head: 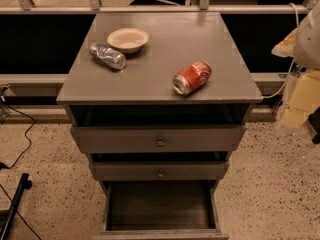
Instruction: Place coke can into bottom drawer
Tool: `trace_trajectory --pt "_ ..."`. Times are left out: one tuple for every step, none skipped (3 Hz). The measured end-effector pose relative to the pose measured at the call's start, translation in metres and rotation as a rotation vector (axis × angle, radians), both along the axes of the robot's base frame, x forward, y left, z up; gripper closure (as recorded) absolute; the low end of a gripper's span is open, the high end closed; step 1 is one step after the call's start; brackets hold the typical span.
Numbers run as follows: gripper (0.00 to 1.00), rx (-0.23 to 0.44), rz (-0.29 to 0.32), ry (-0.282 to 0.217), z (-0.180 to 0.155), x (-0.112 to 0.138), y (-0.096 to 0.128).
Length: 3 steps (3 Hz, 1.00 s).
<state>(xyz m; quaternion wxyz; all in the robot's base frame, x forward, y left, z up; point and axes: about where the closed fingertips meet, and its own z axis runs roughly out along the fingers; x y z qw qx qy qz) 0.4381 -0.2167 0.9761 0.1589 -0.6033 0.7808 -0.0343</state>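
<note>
The coke can's red back half [201, 72], away from its silver end, is the next place my gripper will go to and close on.
The coke can [192, 77] lies on its side on the grey cabinet top [160, 39], near the front right, with its silver end toward the front. The bottom drawer [160, 206] is pulled out toward me, and its dark inside holds nothing. My gripper [295, 115] is a blurred pale, yellowish shape at the right edge of the view, to the right of the cabinet and well apart from the can.
A dented silver can [107, 56] lies at the back left of the top, next to a shallow cream bowl [128, 39]. Two knobbed drawers [160, 141] above the bottom one stand slightly out. Black cables [22, 139] lie on the speckled floor at left. A rail runs behind the cabinet.
</note>
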Motion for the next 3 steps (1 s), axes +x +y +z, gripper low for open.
trace_trajectory --pt "0.0 0.0 0.0 0.0 0.0 0.0 0.0" --pt "0.0 -0.024 0.114 -0.007 -0.015 0.023 0.02" --pt "0.0 -0.068 0.372 -0.003 -0.061 0.08 0.064"
